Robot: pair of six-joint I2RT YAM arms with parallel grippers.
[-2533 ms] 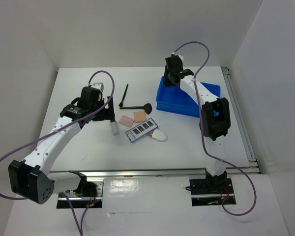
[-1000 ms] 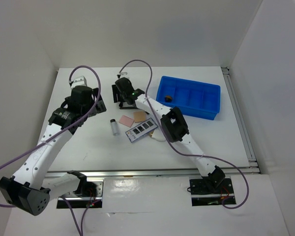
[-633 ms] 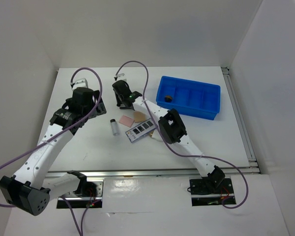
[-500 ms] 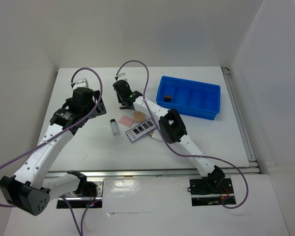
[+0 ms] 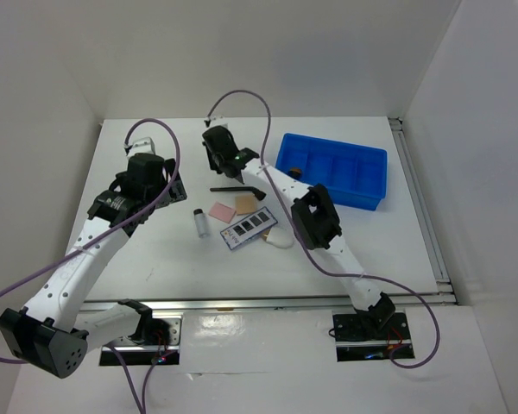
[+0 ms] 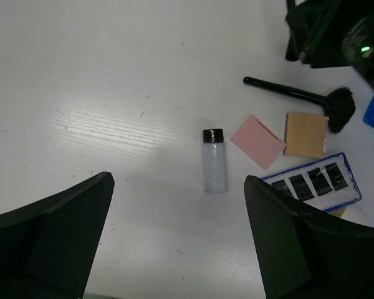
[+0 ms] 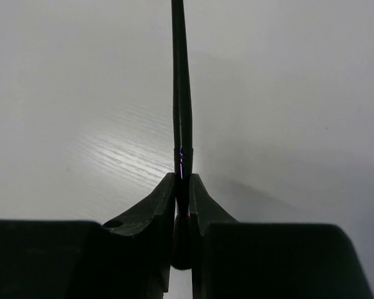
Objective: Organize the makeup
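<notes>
Next, my right gripper lets go of the thin black-handled brush in the blue tray (image 5: 287,158) beside the small dark item.
My right gripper (image 5: 218,158) (image 7: 182,179) is shut on a thin black-handled brush (image 7: 179,93), whose handle runs straight out from between the jaws above the table. The second brush (image 5: 235,187) (image 6: 296,95) lies on the table just in front of it. The pink pad (image 5: 220,210) (image 6: 257,141), tan pad (image 5: 245,204) (image 6: 306,133), eyeshadow palette (image 5: 249,226) (image 6: 313,182) and clear vial (image 5: 200,222) (image 6: 214,162) lie mid-table. The white sponge (image 5: 274,242) is partly hidden by the right arm. My left gripper (image 5: 160,183) (image 6: 177,249) is open and empty, hovering left of the vial.
The blue compartmented tray (image 5: 371,160) stands at the back right, with a small dark item (image 5: 295,172) in its left compartment. The right arm stretches across the table to the right of and behind the palette and sponge. White walls close in the back and both sides.
My right arm has swung from the blue tray over to the thin brush and closed on it, then moved slightly toward the back. My left gripper drew back to the left.
</notes>
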